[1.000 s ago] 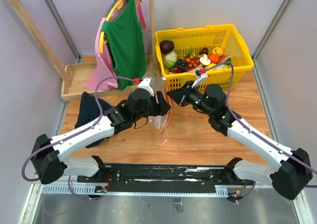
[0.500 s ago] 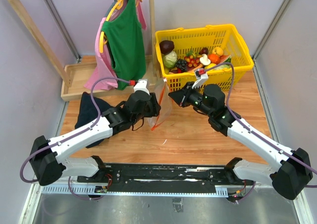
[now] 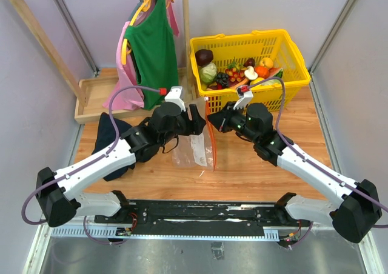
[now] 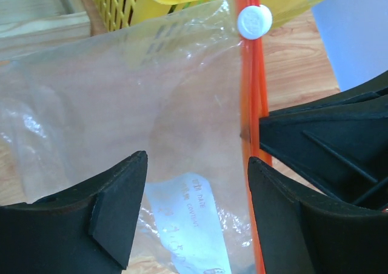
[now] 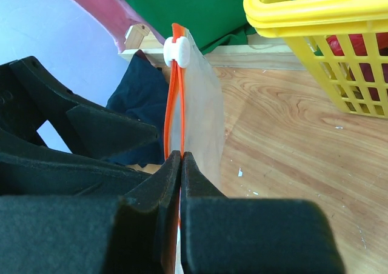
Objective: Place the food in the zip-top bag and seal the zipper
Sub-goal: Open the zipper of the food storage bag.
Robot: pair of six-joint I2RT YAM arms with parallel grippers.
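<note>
The bag's opening is a narrow slit and my right gripper is on one zipper strip. Next, my left gripper pinches the other zipper strip [image 4: 245, 104] and pulls away.
The clear zip-top bag [image 3: 191, 148] hangs in mid-table with its lower part on the wood, the orange-red zipper [image 3: 212, 145] running down its right edge. My right gripper [image 5: 182, 156] is shut on the zipper [image 5: 171, 104] below the white slider [image 5: 177, 51]. My left gripper [image 4: 197, 165] stands open, its jaws either side of the bag's clear panel [image 4: 151, 104] and white label [image 4: 188, 225], the zipper [image 4: 251, 92] beside its right fingertip. The food [image 3: 233, 74] lies in the yellow basket [image 3: 251, 39].
A wooden rack [image 3: 36, 25] holds green and pink garments [image 3: 151, 43] at back left over a wooden tray [image 3: 91, 95]. A dark cloth [image 3: 112, 137] lies under my left arm. The two grippers nearly touch.
My left gripper narrowed, then opened again and shifted slightly left, away from the right gripper. The bag swung so that its zipper edge now hangs straight down from the right gripper.
</note>
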